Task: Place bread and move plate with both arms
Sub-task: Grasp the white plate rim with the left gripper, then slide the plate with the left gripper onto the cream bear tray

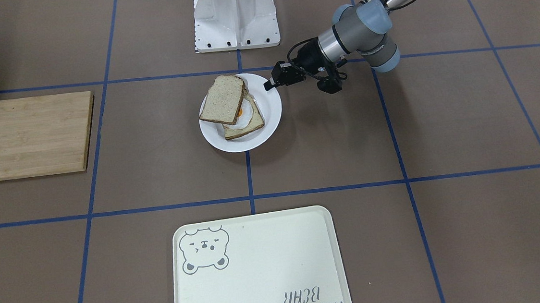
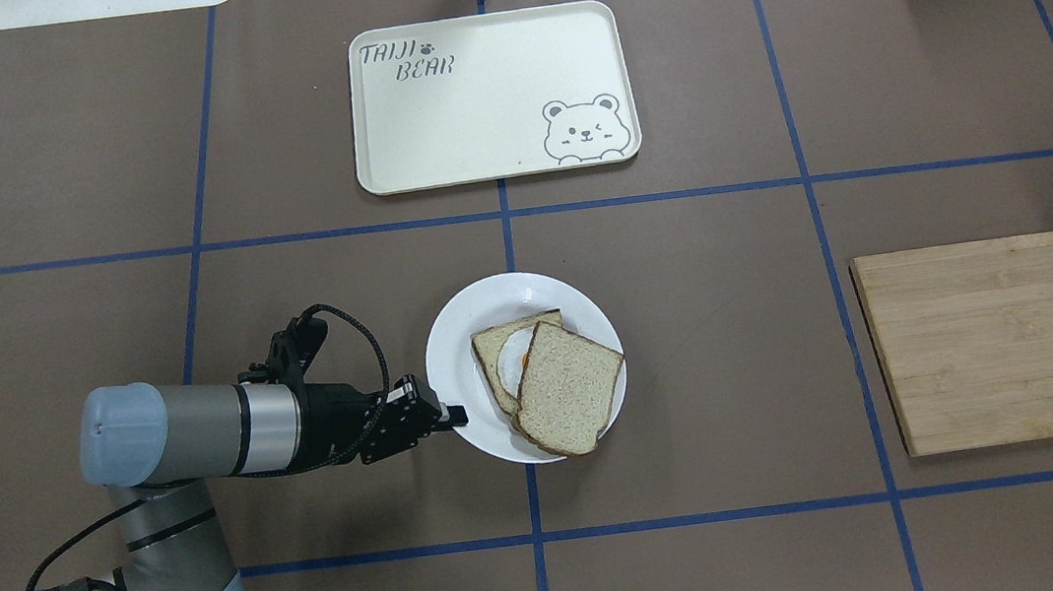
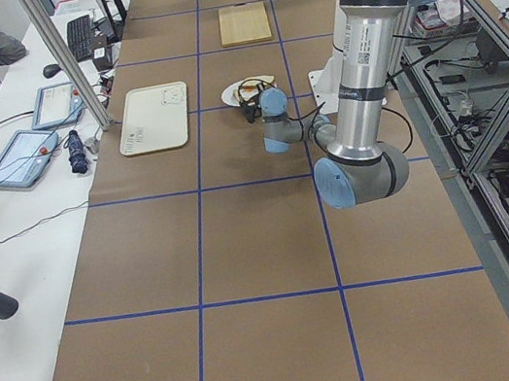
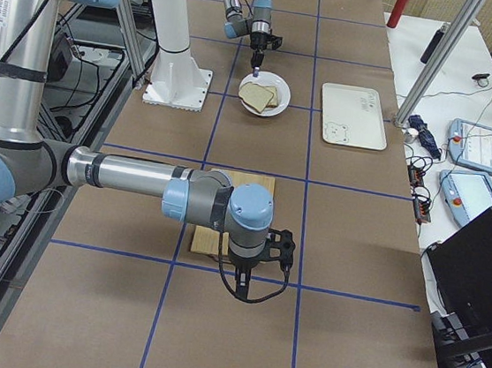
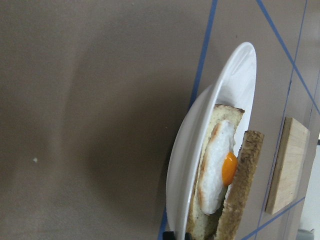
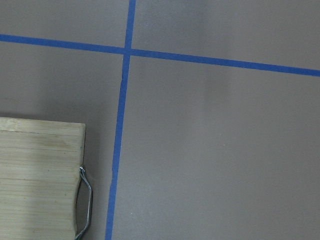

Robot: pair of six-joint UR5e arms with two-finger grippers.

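Next, my left gripper sets the white plate down on the cream bear tray (image 1: 275, 273), beside the tray's bear face.
The plain bread (image 1: 222, 100) lies tilted on top of the egg slice (image 1: 249, 120) on the white plate (image 1: 272, 115) at mid table. It also shows in the overhead view (image 2: 568, 385). My left gripper (image 2: 454, 415) is at the plate's near-left rim (image 2: 453, 344) and looks shut on it, one finger over the rim. The left wrist view shows the plate (image 5: 185, 165) edge-on with the egg slice (image 5: 215, 170) and the bread (image 5: 242, 190). My right gripper (image 4: 253, 258) hangs over bare table past the cutting board's handle end; I cannot tell whether it is open or shut.
A wooden cutting board (image 2: 1007, 340) lies to the right of the plate. The cream bear tray (image 2: 488, 92) lies at the far side, across the blue tape line. The robot's white base (image 1: 235, 17) stands just behind the plate. Operators' gear lines the far side table.
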